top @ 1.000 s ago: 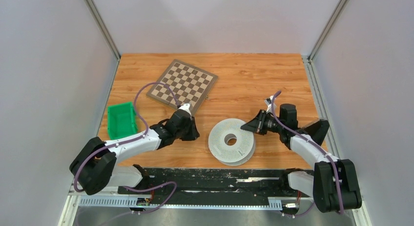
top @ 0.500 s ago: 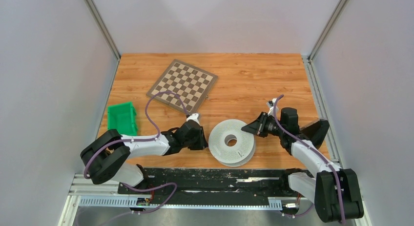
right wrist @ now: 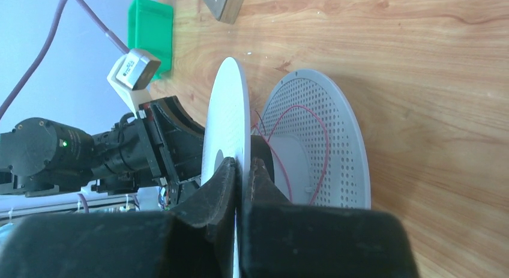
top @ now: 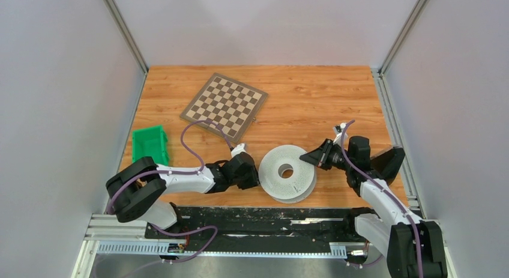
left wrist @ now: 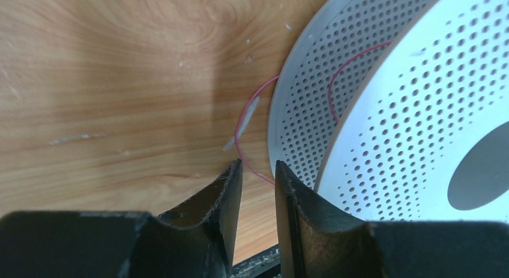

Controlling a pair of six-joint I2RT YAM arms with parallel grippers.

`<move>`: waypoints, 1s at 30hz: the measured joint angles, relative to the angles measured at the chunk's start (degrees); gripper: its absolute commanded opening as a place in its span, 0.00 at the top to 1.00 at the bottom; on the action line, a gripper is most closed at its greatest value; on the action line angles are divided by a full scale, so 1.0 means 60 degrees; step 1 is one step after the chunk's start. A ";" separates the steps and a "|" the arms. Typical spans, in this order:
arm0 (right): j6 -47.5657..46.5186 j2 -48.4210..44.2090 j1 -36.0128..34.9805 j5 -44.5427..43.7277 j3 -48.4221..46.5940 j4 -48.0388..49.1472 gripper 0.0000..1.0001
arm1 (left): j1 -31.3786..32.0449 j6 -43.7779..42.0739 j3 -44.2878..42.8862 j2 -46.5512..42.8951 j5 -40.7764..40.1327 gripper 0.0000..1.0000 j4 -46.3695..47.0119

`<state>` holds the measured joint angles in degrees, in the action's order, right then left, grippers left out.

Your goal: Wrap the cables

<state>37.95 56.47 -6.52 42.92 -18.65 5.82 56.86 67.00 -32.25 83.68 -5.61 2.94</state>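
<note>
The red cable bows out past the spool's lower disc, so next I open my left gripper wider, grip that bend [left wrist: 236,132] and lift it over the edge of the disc.
A white perforated spool [top: 287,173] lies flat on the wooden table near the front. A thin red cable [left wrist: 240,134] with a small white tag hangs loose beside its lower flange [left wrist: 300,110] and runs across just ahead of my left fingertips. My left gripper [left wrist: 255,170] is slightly open and low on the table at the spool's left edge [top: 255,177]. My right gripper [right wrist: 243,167] is shut on the rim of the spool's upper flange [right wrist: 228,122] from the right [top: 307,160]. Loose red cable loops [right wrist: 321,134] lie round the hub, between the flanges.
A chessboard [top: 224,104] lies at the back left. A green bin [top: 149,147] stands at the left edge and also shows in the right wrist view [right wrist: 150,32]. A black strip [top: 270,215] runs along the table's near edge.
My left gripper has moved right and nearer, down to the spool's left edge. My right gripper has kept its hold and shifted slightly right, the spool shifting with it.
</note>
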 measured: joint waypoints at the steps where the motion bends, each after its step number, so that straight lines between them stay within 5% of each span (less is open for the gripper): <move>1: 0.0055 -0.0186 0.0018 -0.0098 0.0091 0.0025 1.00 | 0.0098 0.0182 -0.0055 0.0047 -0.0029 0.66 -0.0066; 10: 0.0244 -0.0535 0.0047 -0.0353 0.0215 0.0138 1.00 | 0.0459 0.1370 -0.0535 0.0710 -0.0055 1.00 -0.0379; 30: 0.0492 -0.0109 0.0051 -0.0208 0.0565 0.0994 1.00 | -0.0076 0.1679 0.0583 -0.0794 -0.1592 1.00 -0.0685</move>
<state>40.91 55.81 -6.22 41.67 -15.27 11.79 56.40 77.08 -28.75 78.91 -15.16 -1.17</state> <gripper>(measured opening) 0.013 0.006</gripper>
